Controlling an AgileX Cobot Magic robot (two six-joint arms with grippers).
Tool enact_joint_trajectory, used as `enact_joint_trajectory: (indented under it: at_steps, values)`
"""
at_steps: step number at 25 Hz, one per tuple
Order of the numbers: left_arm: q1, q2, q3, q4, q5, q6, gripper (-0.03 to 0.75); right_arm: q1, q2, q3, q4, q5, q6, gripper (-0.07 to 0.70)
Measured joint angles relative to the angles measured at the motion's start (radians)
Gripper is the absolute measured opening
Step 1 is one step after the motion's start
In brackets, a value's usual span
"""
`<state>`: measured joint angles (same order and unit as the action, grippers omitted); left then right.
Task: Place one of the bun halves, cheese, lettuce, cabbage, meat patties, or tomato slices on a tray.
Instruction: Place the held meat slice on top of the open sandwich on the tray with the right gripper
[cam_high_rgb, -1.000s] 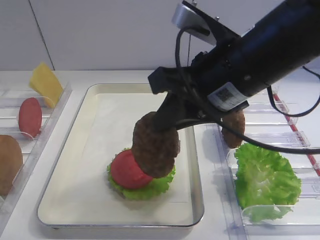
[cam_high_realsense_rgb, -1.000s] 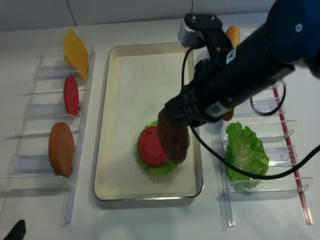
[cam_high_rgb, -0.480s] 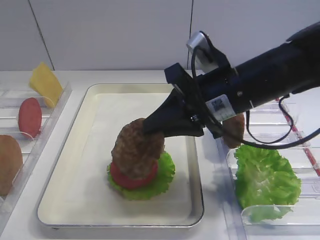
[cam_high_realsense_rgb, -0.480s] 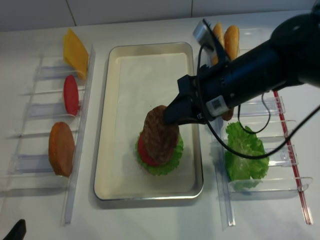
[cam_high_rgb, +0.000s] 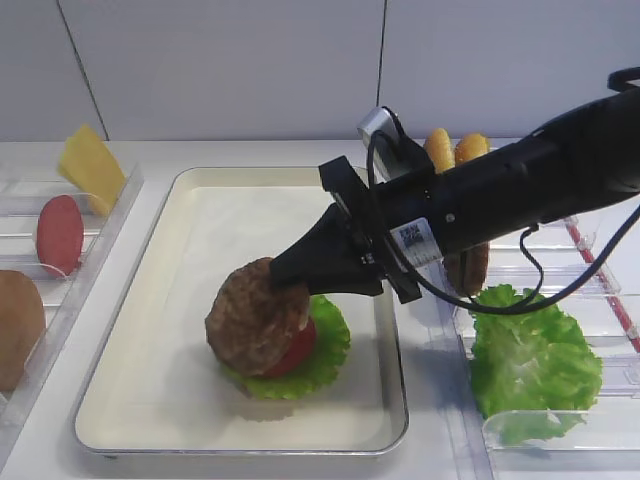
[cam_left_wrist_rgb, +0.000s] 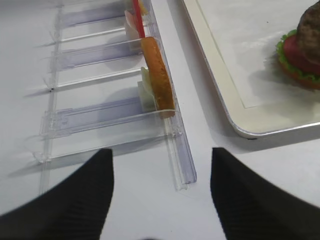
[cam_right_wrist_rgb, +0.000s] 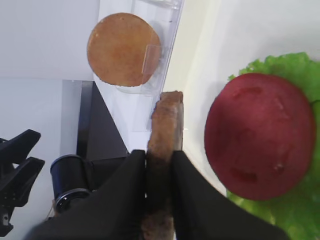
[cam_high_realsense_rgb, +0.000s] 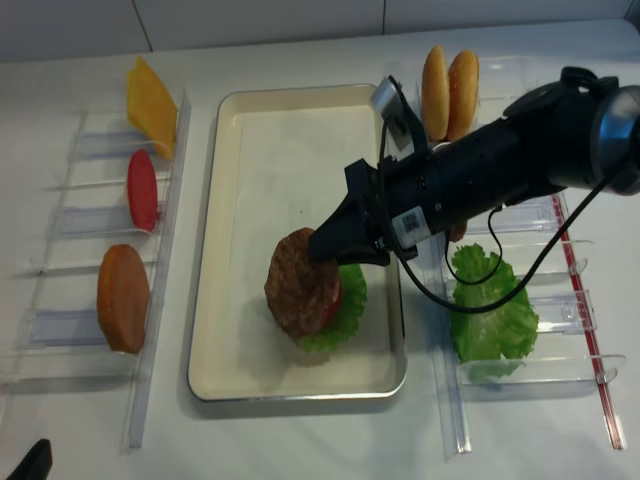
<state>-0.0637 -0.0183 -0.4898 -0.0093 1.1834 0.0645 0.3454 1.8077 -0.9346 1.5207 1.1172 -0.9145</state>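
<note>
Next, my right gripper lets go of the meat patty on top of the tomato slice (cam_high_realsense_rgb: 320, 290) (cam_right_wrist_rgb: 259, 137) in the cream tray.
My right gripper (cam_high_rgb: 292, 283) (cam_high_realsense_rgb: 322, 253) (cam_right_wrist_rgb: 159, 156) is shut on a dark-brown meat patty (cam_high_rgb: 252, 320) (cam_high_realsense_rgb: 298, 293) (cam_right_wrist_rgb: 167, 120), gripping it by its edge. The patty is tilted low over the left part of a tomato slice (cam_high_rgb: 301, 348) (cam_right_wrist_rgb: 255, 135). I cannot tell whether they touch. The tomato lies on a lettuce leaf (cam_high_rgb: 325, 358) (cam_high_realsense_rgb: 348, 312) in the cream tray (cam_high_rgb: 225, 215) (cam_high_realsense_rgb: 280, 150). My left gripper (cam_left_wrist_rgb: 160, 192) stands open over bare table in front of the left rack, with nothing between its fingers.
The clear left rack holds cheese (cam_high_rgb: 90, 165), a tomato slice (cam_high_rgb: 60, 235) and a bun half (cam_high_rgb: 18, 325) (cam_left_wrist_rgb: 157, 75). The right rack holds two bun halves (cam_high_realsense_rgb: 448, 88), another patty (cam_high_rgb: 470, 270) and lettuce (cam_high_rgb: 530, 360). My right arm spans the tray's right rim.
My right gripper has come down and moved left with the patty. The patty has gone from nearly upright beside the tomato to lying tilted low over it.
</note>
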Motion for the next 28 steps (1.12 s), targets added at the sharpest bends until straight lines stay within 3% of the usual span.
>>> enact_joint_trajectory:
  at_steps: [8, 25, 28]
  values:
    - [0.000, 0.000, 0.000, 0.000, 0.000, 0.000, 0.414, -0.032, 0.001, 0.000, -0.012, -0.025, -0.006, 0.153]
    - [0.000, 0.000, 0.000, 0.000, 0.000, 0.000, 0.414, -0.033, 0.068, 0.000, -0.006, -0.019, -0.013, 0.153]
    - [0.000, 0.000, 0.000, 0.000, 0.000, 0.000, 0.414, -0.033, 0.068, 0.000, -0.006, -0.019, -0.024, 0.223]
